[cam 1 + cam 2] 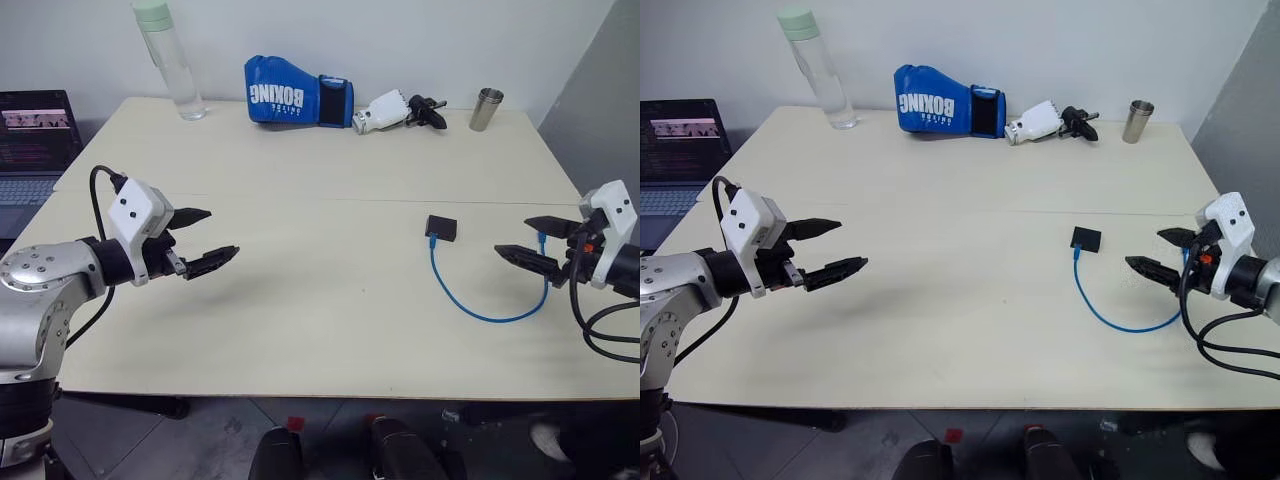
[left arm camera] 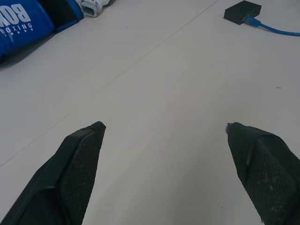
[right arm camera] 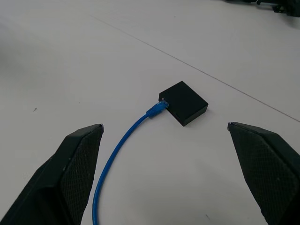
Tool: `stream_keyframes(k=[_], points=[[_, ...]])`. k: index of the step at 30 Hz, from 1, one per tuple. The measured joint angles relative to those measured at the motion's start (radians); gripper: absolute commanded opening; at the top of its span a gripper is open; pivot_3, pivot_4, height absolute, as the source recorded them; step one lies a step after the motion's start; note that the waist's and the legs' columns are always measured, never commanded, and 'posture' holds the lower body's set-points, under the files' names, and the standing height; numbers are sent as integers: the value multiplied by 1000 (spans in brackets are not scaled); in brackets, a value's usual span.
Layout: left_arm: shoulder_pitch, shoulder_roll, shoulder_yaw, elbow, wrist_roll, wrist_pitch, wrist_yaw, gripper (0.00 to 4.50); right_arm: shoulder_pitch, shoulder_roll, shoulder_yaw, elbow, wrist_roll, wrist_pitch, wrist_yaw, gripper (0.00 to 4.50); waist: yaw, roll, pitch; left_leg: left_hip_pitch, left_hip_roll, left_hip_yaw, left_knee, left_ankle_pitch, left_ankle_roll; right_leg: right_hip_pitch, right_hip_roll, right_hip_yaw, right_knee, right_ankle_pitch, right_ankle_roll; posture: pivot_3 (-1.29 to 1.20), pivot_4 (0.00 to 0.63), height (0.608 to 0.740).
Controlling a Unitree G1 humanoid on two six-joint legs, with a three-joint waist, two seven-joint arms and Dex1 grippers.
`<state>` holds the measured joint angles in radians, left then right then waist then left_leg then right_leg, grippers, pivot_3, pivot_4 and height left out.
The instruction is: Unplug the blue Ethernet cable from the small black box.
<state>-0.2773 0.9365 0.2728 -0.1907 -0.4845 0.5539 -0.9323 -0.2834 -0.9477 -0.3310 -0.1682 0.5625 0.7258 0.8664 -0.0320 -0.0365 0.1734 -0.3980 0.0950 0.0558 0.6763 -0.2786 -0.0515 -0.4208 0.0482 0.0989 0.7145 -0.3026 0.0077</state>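
Note:
My right gripper is going to close on the back end (image 1: 433, 244) (image 3: 150, 113) of the blue Ethernet cable's plug, the one that sits in the small black box's port.
The small black box (image 1: 441, 227) lies flat on the cream table, right of centre. The blue Ethernet cable (image 1: 480, 311) is plugged into the box's near edge and curves in a loop toward the right; its plug (image 3: 156, 110) sits in the port. My right gripper (image 1: 528, 243) hovers open above the table a short way right of the box, over the cable's far end, holding nothing. My left gripper (image 1: 203, 240) hangs open over the left part of the table, far from the box, with nothing between its fingers (image 2: 79, 159).
Along the table's far edge stand a clear bottle (image 1: 170, 55), a blue boxing glove (image 1: 295, 92), a white and black gripper part (image 1: 398, 109) and a metal cup (image 1: 487, 108). A laptop (image 1: 35, 140) sits at the far left. A seam (image 1: 330, 197) crosses the table (image 1: 300, 300).

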Motion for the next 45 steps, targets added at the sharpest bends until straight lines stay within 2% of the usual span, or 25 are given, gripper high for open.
stream_keyframes(k=[18, 26, 31, 37, 45], points=[[-14, 12, -5, -5, -17, 6, -41, 4366, -4, 3, 0, 14, -29, -23, -19, 4500, 0, 0, 0, 0, 0, 0, 0, 0, 0, 0, 0, 0, 0, 0, 0, 0, 150, 740], [-88, -4, -55, -15, -26, 1, -69, 4366, 14, 8, -8, -18, -29, -18, -43, 4500, 1, 0, 0, 0, 0, 0, 0, 0, 0, 0, 0, 0, 0, 0, 0, 0, 150, 740], [-145, -35, -127, -71, -70, 29, -114, 4366, 52, 44, -14, -103, -12, 28, -93, 4500, 1, 0, 0, -1, 0, 0, 1, 0, 0, 0, 0, 0, 0, 0, 0, 0, 150, 740], [-204, -81, -245, -91, -75, 28, -152, 4366, 54, 183, 36, -186, -23, 134, -276, 4500, 0, 0, 0, 0, 0, -1, 1, 0, 0, 0, 1, 0, 1, 0, 0, 0, 150, 740], [-284, -167, -344, -73, -44, 13, -169, 4366, -65, 504, 199, -135, -148, 148, -582, 4500, -1, 0, 0, -2, 0, -1, 1, 0, -1, -1, 1, 0, 1, 0, 0, 0, 150, 740]])
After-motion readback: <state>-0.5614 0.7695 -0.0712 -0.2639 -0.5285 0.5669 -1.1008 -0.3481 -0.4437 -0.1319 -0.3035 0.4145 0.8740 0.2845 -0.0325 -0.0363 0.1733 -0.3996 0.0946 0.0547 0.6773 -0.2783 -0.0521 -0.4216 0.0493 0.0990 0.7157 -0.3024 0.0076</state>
